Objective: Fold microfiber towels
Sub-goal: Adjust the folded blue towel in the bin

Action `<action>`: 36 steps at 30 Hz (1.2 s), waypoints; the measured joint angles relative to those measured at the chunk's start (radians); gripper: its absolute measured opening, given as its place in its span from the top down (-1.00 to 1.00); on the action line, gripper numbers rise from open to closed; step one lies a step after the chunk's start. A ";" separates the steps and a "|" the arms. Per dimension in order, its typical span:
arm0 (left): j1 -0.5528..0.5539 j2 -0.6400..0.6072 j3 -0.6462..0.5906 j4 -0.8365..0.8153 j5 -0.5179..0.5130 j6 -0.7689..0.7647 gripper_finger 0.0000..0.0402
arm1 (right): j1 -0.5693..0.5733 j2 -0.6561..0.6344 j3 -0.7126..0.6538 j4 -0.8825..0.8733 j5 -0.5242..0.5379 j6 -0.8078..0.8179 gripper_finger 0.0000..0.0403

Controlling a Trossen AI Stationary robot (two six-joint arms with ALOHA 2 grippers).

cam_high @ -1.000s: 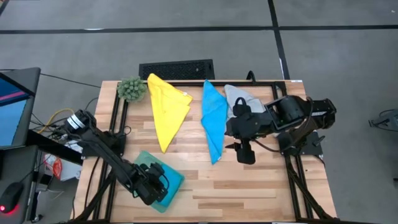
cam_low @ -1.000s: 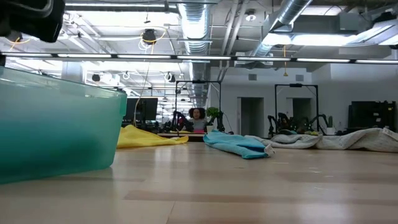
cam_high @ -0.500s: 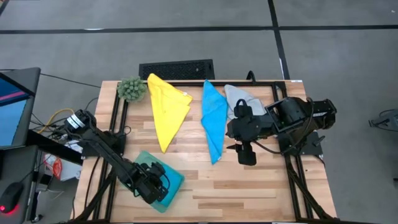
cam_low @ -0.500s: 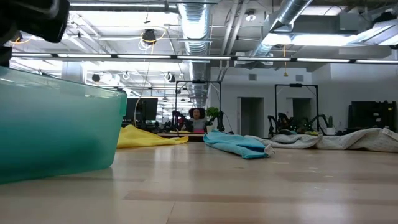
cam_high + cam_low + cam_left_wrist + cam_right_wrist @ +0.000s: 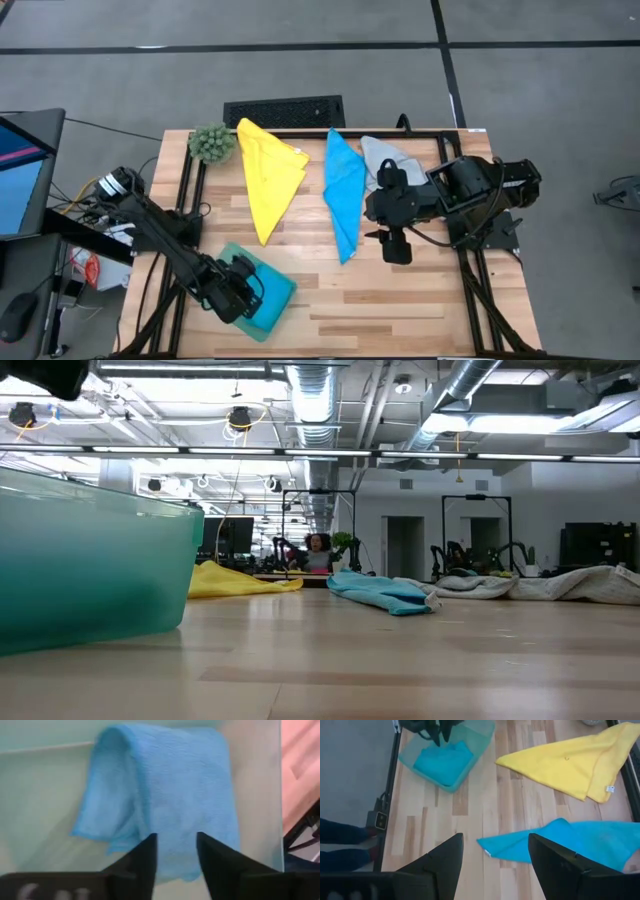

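The folded blue towel is lying loosely toward the bin's outer end. Next, my left gripper pinches the towel and moves it to the empty end (image 5: 42, 810) nearest the base of my left arm.
A folded blue towel (image 5: 160, 795) lies flat on the floor of a translucent teal bin (image 5: 275, 300) at the table's near left. My left gripper (image 5: 176, 855) hovers open above it, touching nothing. My right gripper (image 5: 495, 865) is part open and empty, in the air beside the near tip of a second blue towel (image 5: 342, 195). That towel lies crumpled on the table. A yellow towel (image 5: 268, 180) lies spread to its left. A light grey towel (image 5: 385, 158) lies at the far right, partly under my right arm. No teal green towel shows.
A fuzzy green plant ball (image 5: 211, 143) sits at the far left corner. A black grille (image 5: 284, 110) lies beyond the far edge. Bare wood lies at the table's near middle and near right (image 5: 400, 310). The bin (image 5: 90, 560) fills the low view's left.
My left gripper has gone up, away from the bin, and a little toward the table's left edge. The towels and my right arm have kept still.
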 joint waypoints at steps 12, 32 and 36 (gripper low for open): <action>0.005 0.150 -0.001 0.099 0.034 -0.009 -0.05 | 0.000 0.000 0.000 -0.012 -0.001 0.016 -0.23; 0.041 0.043 0.048 -0.059 0.063 0.049 0.99 | 0.007 0.000 0.000 -0.011 0.000 0.024 -0.23; 0.047 0.009 0.050 -0.174 0.109 0.094 0.99 | 0.007 0.000 0.000 -0.011 0.000 0.024 -0.23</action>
